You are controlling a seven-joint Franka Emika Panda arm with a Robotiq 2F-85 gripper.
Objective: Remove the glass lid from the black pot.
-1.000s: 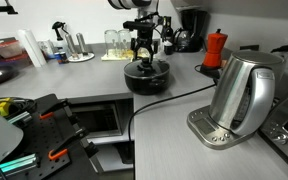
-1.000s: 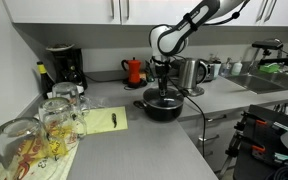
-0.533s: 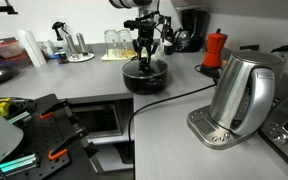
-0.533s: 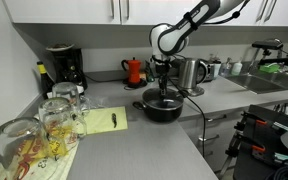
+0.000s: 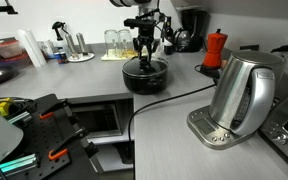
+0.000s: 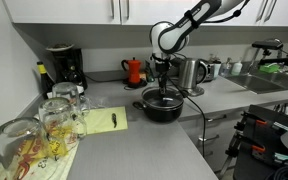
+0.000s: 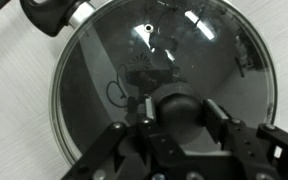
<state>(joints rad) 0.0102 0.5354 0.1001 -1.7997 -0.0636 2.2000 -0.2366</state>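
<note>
My gripper needs to let the glass lid go on the bare grey counter [image 5: 91,86] next to the black pot, close to the front edge.
The black pot [image 5: 144,80] [image 6: 162,108] stands on the grey counter, and the glass lid [image 5: 144,69] [image 6: 162,99] lies flat on it. My gripper [image 5: 145,59] [image 6: 163,91] comes straight down onto the lid's centre. In the wrist view the domed glass lid [image 7: 134,50] with its metal rim fills the picture. Its black knob [image 7: 177,105] sits between my fingers [image 7: 146,112], and the gripper [image 7: 179,115] is shut on it. One pot handle [image 7: 49,12] shows at the top left.
A steel kettle [image 5: 239,95] on its base stands at the counter's near end, its black cable [image 5: 174,100] running past the pot. A red moka pot [image 5: 215,48] [image 6: 133,70], a coffee machine [image 6: 62,68] and upturned drinking glasses [image 6: 54,115] on a yellow cloth [image 6: 109,120] are nearby.
The jaws have closed onto the lid's knob. The arm has hardly moved, and the lid lies on the pot as before.
</note>
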